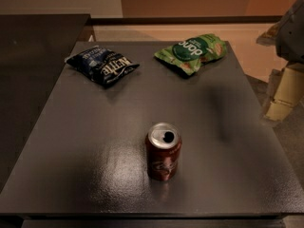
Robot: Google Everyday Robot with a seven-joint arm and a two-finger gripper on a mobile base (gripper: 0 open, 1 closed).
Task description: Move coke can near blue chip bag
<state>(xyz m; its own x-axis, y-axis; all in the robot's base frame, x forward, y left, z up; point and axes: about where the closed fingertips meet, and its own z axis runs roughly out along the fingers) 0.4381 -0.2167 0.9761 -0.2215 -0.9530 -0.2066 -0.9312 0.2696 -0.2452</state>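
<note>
My gripper is going to close around the upper half [163, 153] of the coke can, below the silver top of the can.
The coke can [163, 151] stands upright near the front middle of the dark table [85, 141], a dark red can with a silver top and an open pull-tab hole. The blue chip bag [102, 65] lies at the table's back left, dark navy with white lettering. My gripper [281, 103] hangs at the right edge of the view, off the table's right side, well to the right of the can and above it, far from the bag. It holds nothing that I can see.
A green chip bag [194, 52] lies at the table's back right. A dark counter [33, 56] runs along the left side. Tan floor and a wall lie beyond the table's far edge.
</note>
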